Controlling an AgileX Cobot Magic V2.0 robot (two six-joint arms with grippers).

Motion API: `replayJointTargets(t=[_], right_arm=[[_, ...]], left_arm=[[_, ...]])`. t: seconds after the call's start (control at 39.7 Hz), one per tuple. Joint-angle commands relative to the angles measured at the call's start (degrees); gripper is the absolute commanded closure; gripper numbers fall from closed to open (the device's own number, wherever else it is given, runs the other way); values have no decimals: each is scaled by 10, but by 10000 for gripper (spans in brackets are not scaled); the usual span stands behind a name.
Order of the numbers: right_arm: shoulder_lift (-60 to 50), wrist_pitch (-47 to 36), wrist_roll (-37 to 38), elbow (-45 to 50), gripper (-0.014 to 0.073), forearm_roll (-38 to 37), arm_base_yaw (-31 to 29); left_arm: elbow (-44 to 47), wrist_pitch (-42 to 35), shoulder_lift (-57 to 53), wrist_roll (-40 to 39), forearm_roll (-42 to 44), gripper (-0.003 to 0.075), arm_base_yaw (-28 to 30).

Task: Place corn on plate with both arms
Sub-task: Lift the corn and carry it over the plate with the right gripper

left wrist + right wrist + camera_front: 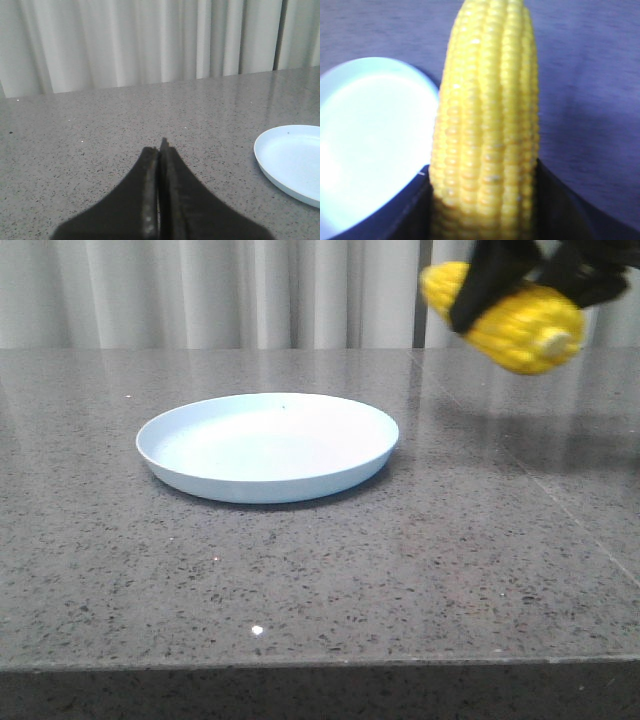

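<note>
My right gripper is to set the yellow corn down near the middle of the pale blue plate (255, 423) (362, 136), so that the corn points from rim to rim.
The pale blue plate (268, 445) lies on the grey stone table, left of centre; nothing is on it. My right gripper (500, 285) is shut on the yellow corn (525, 325) and holds it high above the table, to the right of the plate, stub end toward the camera. In the right wrist view the corn (487, 125) fills the middle between the dark fingers (555, 210), with the plate (367, 140) below and beside it. My left gripper (160, 150) is shut and empty over bare table, and the plate's edge (292, 162) lies off to one side. The left arm does not show in the front view.
Pale curtains (200, 290) hang behind the table's far edge. The table's front edge (320, 665) runs across the bottom of the front view. A seam (560, 500) crosses the tabletop on the right.
</note>
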Motion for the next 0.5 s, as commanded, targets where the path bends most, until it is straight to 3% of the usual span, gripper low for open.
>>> replayJointTargets(t=[0.0, 0.3, 0.48], right_arm=[[-7, -37, 37, -41, 433, 4, 50], [88, -43, 267, -104, 433, -125, 162], [116, -63, 310, -103, 429, -129, 174]], left_arm=[[-15, -42, 6, 1, 1, 741, -1], [-15, -42, 6, 1, 1, 741, -1], [-15, -42, 6, 1, 1, 741, -1]])
